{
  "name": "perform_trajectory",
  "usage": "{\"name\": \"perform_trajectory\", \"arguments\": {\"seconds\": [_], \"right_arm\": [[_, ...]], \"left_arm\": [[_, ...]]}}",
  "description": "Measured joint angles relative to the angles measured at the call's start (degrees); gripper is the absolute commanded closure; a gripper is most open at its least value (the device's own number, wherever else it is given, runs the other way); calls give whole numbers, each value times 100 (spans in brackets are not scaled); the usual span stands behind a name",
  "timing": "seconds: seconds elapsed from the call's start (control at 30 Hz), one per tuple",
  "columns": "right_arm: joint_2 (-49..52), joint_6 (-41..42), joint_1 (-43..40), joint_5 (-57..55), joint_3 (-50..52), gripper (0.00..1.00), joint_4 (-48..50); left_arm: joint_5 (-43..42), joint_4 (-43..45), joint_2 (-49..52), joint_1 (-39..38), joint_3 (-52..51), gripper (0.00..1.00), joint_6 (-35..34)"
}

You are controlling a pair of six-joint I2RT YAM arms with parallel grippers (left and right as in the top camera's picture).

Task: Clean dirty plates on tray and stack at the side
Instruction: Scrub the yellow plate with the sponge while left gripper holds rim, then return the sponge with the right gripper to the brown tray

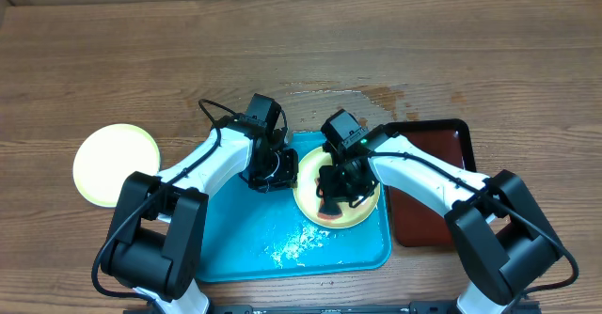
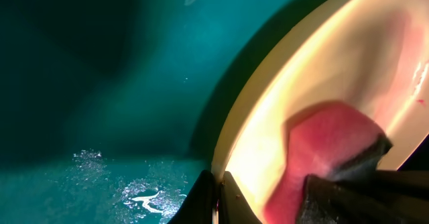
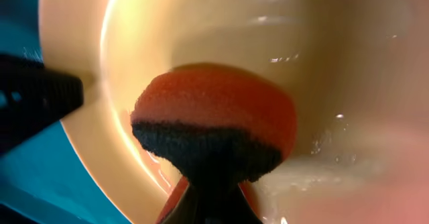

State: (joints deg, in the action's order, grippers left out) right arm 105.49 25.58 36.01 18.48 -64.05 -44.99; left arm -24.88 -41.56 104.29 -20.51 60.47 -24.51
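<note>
My right gripper has the red sponge, now pressed onto the wet plate. It will let go of the sponge near the middle of the dark red-brown tray (image 1: 424,184), a little toward the turquoise tray.
On the right half of the turquoise tray (image 1: 235,248) lies a pale yellow plate (image 1: 362,211). My left gripper (image 1: 282,170) is shut on that plate's left rim; in the left wrist view its fingertips (image 2: 201,204) pinch the rim of the plate (image 2: 315,63), with a shadow beneath it. My right gripper (image 1: 337,190) is shut on a red sponge with a black scouring side (image 3: 214,113), pressed onto the wet plate (image 3: 322,56). A second pale yellow plate (image 1: 118,164) lies on the table left of the tray.
A dark red-brown tray (image 1: 433,178) with a black rim stands just right of the turquoise one. A little (image 1: 296,243) water glints on the tray floor near the front. A wet patch (image 1: 362,96) marks the wooden table behind the trays.
</note>
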Motion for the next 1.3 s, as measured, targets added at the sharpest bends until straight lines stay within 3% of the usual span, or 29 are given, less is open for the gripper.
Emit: {"name": "perform_trajectory", "arguments": {"seconds": [0.2, 0.5, 0.73, 0.97, 1.3], "right_arm": [[0, 813, -295, -162, 7, 96, 518], [2, 640, -859, -411, 2, 96, 507], [-74, 42, -798, -568, -404, 96, -234], [-944, -229, -658, -758, -1276, 96, -1010], [-1799, 223, -841, -2063, -2103, 96, -2826]], "left_arm": [[0, -11, 0, 0, 0, 96, -59], [-2, -13, 0, 0, 0, 96, -59], [0, -13, 0, 0, 0, 96, -61], [-2, -9, 0, 0, 0, 96, -61], [-4, -15, 0, 0, 2, 96, -61]]}}
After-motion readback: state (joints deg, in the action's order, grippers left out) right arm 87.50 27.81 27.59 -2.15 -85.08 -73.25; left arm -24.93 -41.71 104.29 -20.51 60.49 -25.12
